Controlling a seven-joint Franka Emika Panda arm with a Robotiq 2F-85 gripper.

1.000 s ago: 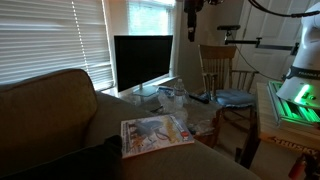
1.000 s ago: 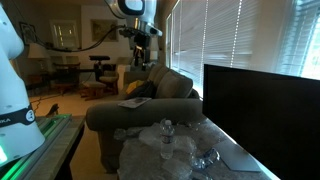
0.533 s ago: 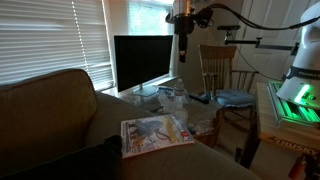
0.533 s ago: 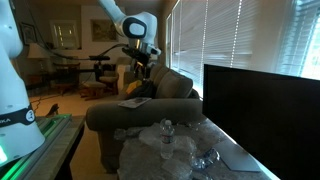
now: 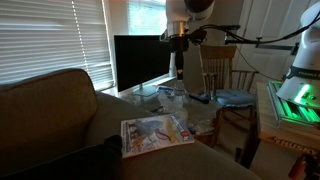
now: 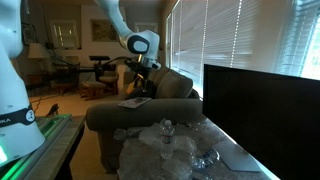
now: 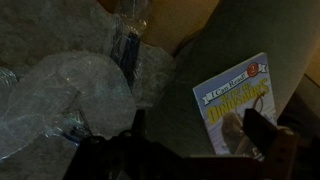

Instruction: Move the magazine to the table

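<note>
I will close my gripper on the table-side edge (image 5: pixel 170 116) (image 7: pixel 199 101) of the magazine, next to the corner where the white title part of the cover starts.
The magazine (image 5: pixel 157 133) lies flat on the olive-brown couch arm, with a white-edged cover and a red corner patch. It also shows in an exterior view (image 6: pixel 133 101) and in the wrist view (image 7: pixel 235 98). My gripper (image 5: pixel 180 66) hangs in the air above the low table and the couch edge, well above the magazine; an exterior view (image 6: pixel 143 86) shows it too. In the wrist view my gripper (image 7: pixel 198 126) is open and empty, with its fingers framing the magazine's lower part. The glassy table (image 6: pixel 232 155) stands beside the couch.
Crumpled clear plastic bags and a bottle (image 5: pixel 172 97) cover the table top (image 7: pixel 60 95). A dark monitor (image 5: pixel 141 62) stands at its back. A wooden spindle-back chair (image 5: pixel 220 70) stands beyond. The couch arm (image 6: pixel 140 116) lies beside the table.
My arm has come down from high up and moved towards the couch and the magazine. The magazine has not moved.
</note>
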